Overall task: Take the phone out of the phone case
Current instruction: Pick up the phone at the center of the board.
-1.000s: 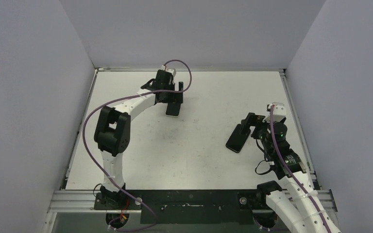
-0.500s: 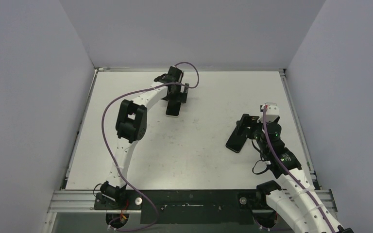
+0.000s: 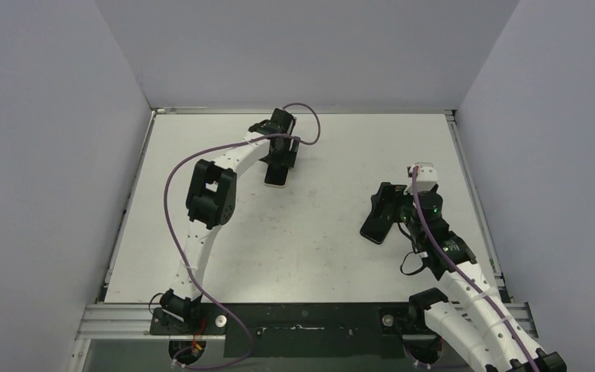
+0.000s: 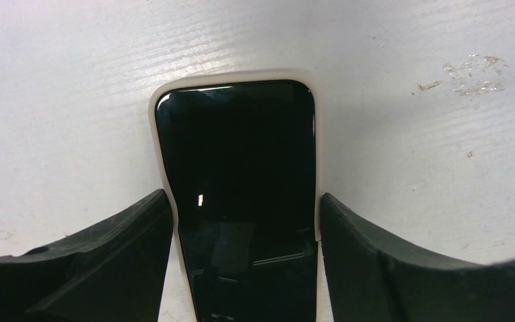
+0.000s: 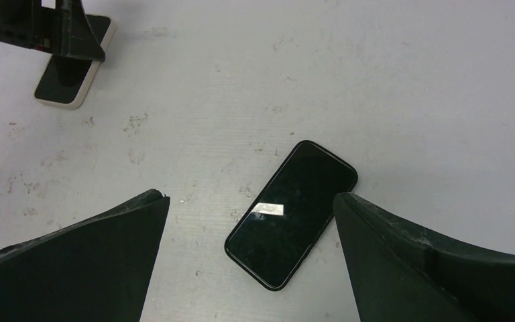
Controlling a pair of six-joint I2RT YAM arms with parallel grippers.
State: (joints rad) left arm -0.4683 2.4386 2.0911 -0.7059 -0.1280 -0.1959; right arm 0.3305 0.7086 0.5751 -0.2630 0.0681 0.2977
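Observation:
My right gripper will next leave the second black phone and grab the cream-white case's long side (image 5: 89,84) facing it, toward the case's near end.
A phone with a black glossy screen sits in a cream-white case (image 4: 235,77), lying flat on the white table at the far middle (image 3: 276,177). My left gripper (image 4: 245,201) straddles it, and both fingers touch the case's long sides near the middle. In the top view the left gripper (image 3: 280,155) covers the phone's far end. A second black phone (image 5: 292,211) lies flat at the right (image 3: 372,227). My right gripper (image 5: 251,196) hangs open above it, one finger on each side, not touching; it also shows in the top view (image 3: 385,203).
The white table (image 3: 294,248) has grey walls on three sides and a metal rail along its near edge (image 3: 310,314). The left arm's purple cable (image 3: 302,116) loops above the cased phone. The cased phone and left fingers show far left in the right wrist view (image 5: 74,70).
The left arm swung its elbow right and turned the wrist, setting the gripper along the cased phone. The right gripper slid a little left and away, over the black phone.

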